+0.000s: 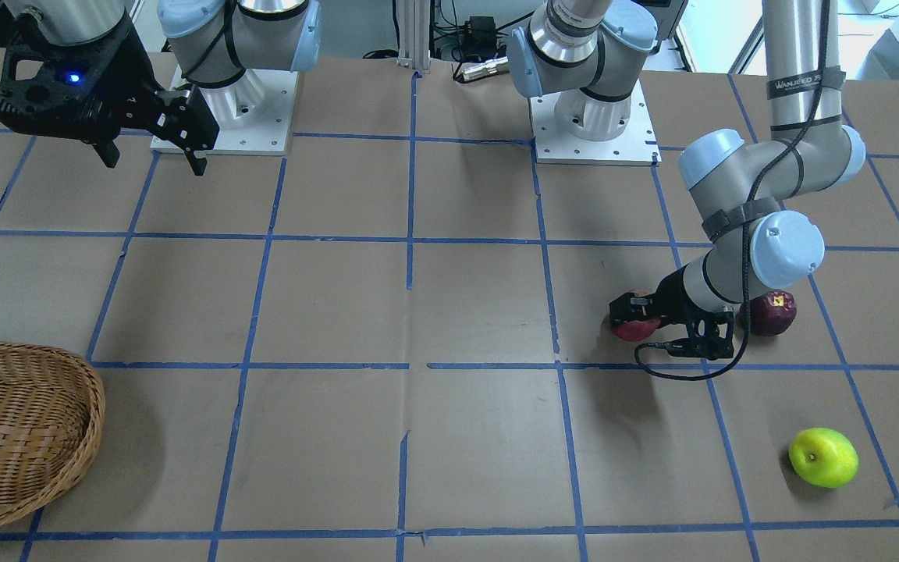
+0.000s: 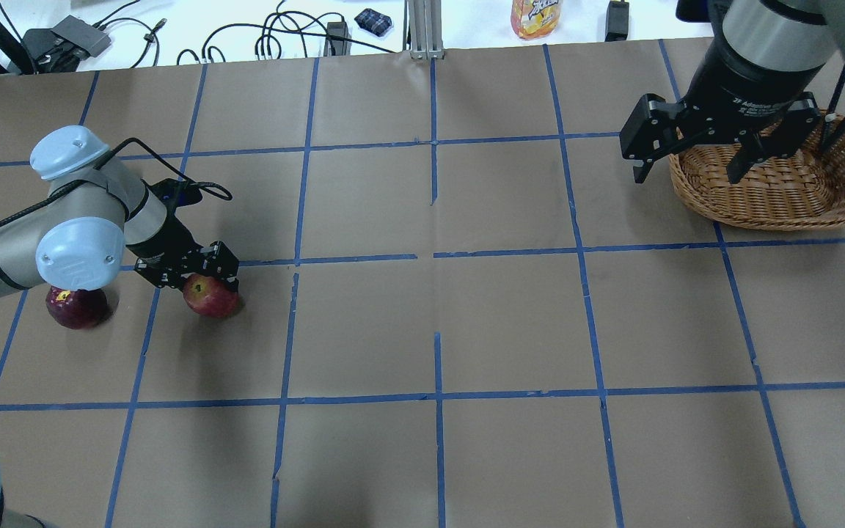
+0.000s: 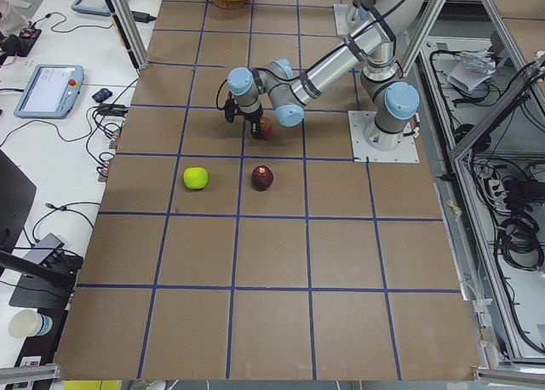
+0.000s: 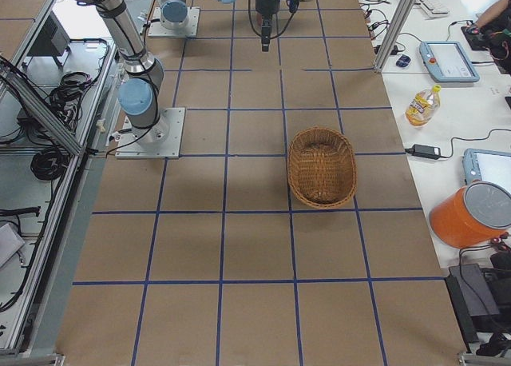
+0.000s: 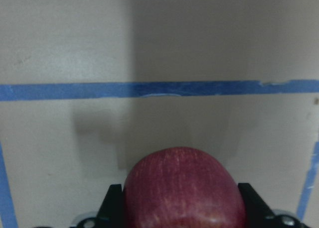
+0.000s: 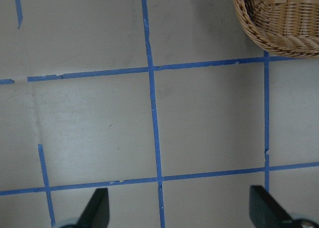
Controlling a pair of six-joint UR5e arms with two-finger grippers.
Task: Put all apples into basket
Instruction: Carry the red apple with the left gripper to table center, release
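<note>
My left gripper needs to let go of the red apple, now held low at the table, on the middle of the table (image 1: 413, 385), next to the gap in the blue tape.
My left gripper (image 2: 199, 277) is low at the table with its fingers closed against both sides of the red apple (image 2: 210, 295). The left wrist view shows that apple (image 5: 184, 188) pressed between the fingers. The dark maroon apple (image 2: 76, 306) lies just beside it, under the left arm's wrist. The yellow-green apple (image 1: 823, 457) lies apart, nearer the operators' side, out of the overhead view. My right gripper (image 2: 686, 172) is open and empty, raised beside the wicker basket (image 2: 782, 198), which holds nothing.
The two arm bases (image 1: 223, 117) (image 1: 594, 117) stand at the robot's side of the table. A juice bottle (image 2: 536, 16) and cables lie beyond the far edge. Blue tape lines grid the brown table (image 2: 437, 315).
</note>
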